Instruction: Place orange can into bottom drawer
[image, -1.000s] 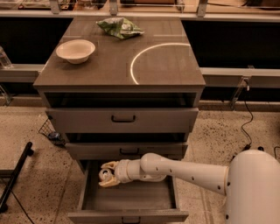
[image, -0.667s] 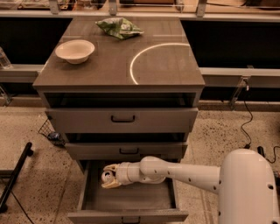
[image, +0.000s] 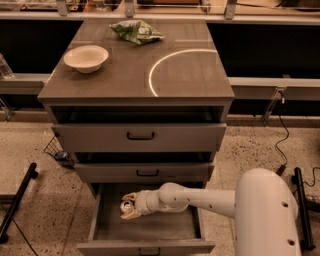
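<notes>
Next, I release the orange can from my gripper on the bottom drawer's grey bottom (image: 130, 219), a little behind that drawer's front panel.
The bottom drawer (image: 145, 232) is pulled open, showing its plain grey floor. My gripper (image: 129, 206) reaches into it from the right, at its left-centre part. Its pale fingers (image: 131, 214) are closed around the orange can (image: 126, 205), whose silver top shows between them. The can is low inside the drawer; I cannot tell whether it touches the floor. My white arm (image: 200, 200) runs across the drawer's right part.
A white bowl (image: 85, 58) and a green snack bag (image: 136, 31) sit on the cabinet top (image: 190, 75). The two upper drawers (image: 140, 136) are closed, above the bottom one. A black stand leg (image: 17, 202) is at left; a cable (image: 284, 145) lies at right.
The gripper with the can has stayed in the same part of the drawer. The camera view has not shifted; the cabinet sits at the same place in the picture.
</notes>
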